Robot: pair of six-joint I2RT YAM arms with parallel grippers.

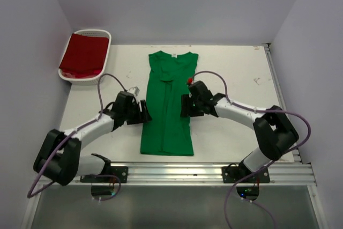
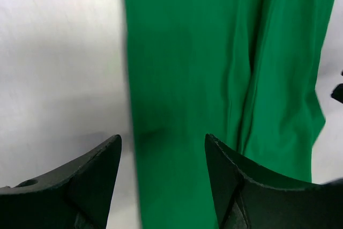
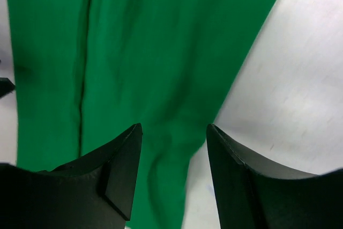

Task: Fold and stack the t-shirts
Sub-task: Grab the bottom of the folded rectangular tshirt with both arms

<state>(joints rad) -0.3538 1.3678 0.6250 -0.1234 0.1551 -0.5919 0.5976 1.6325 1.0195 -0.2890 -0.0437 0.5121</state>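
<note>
I should next move my left gripper to the bottom hem corner (image 1: 142, 152) on the basket's side of the bright green t-shirt and close it there.
The bright green t-shirt (image 1: 168, 105) lies flat on the table as a long narrow strip, sides folded in, neck label at the far end. My left gripper (image 1: 146, 112) is open over its left edge; in the left wrist view the gripper (image 2: 163, 146) straddles the edge of the green cloth (image 2: 214, 79). My right gripper (image 1: 185, 106) is open over the right edge; in the right wrist view the gripper (image 3: 174, 135) straddles the edge of the green cloth (image 3: 134, 52). The dark red t-shirt (image 1: 83, 54) lies in the basket.
The white slatted basket (image 1: 104, 36) stands at the far left corner of the white table (image 1: 236, 73). Grey walls close in the back and sides. A metal rail (image 1: 214, 171) runs along the near edge.
</note>
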